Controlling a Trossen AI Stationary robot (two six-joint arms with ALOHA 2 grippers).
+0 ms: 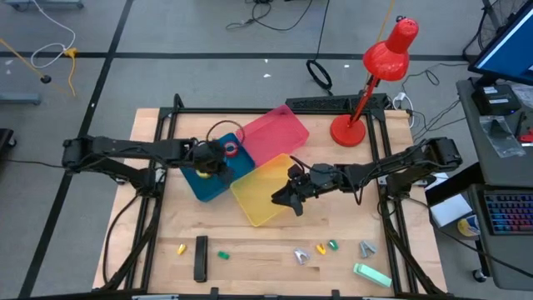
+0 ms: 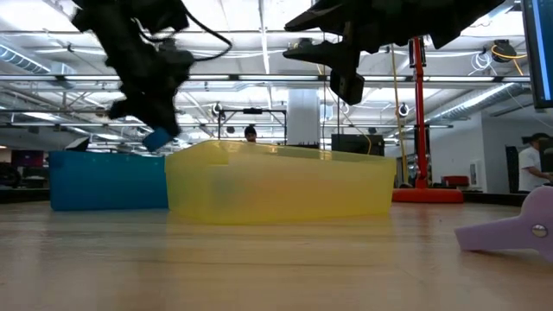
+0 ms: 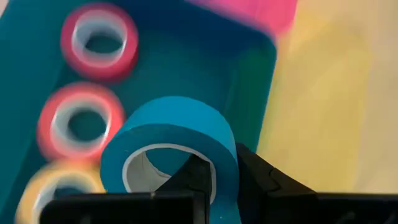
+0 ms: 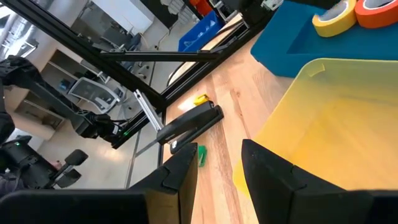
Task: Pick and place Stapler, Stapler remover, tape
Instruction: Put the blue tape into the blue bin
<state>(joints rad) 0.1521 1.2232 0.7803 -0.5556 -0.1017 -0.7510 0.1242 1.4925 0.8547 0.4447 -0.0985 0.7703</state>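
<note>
My left gripper has the blue tape roll. It will let go of it on the blue bin's bottom (image 1: pixel 232 168) (image 3: pixel 142 173), between the rolls and the yellow bin.
My left gripper (image 1: pixel 218 162) hangs over the blue bin (image 1: pixel 202 187), shut on a blue tape roll (image 3: pixel 171 134), which is clear of the bin floor. A red roll (image 3: pixel 99 40), an orange-red roll (image 3: pixel 81 121) and a yellow roll (image 3: pixel 53 190) lie flat on the bin floor. My right gripper (image 1: pixel 287 196) hovers open over the yellow bin (image 1: pixel 262 204) with nothing between its fingers. The black stapler (image 1: pixel 201 257) lies on the table near the front edge. Small coloured staple removers (image 1: pixel 301 255) lie along the same edge. My left gripper holds the blue roll by its ring wall (image 3: pixel 224 155). One finger (image 3: pixel 194 177) is inside the pale core and the other finger (image 3: pixel 264 180) is outside. The fingers slant down from above. The roll is tilted and lifted clear above the blue bin.
A pink bin (image 1: pixel 279 133) adjoins the blue and yellow ones at the back. A red desk lamp (image 1: pixel 375 83) stands at the back right. A mint-green stapler (image 1: pixel 371 275) lies at the front right. Bare wood lies between the bins and the front row.
</note>
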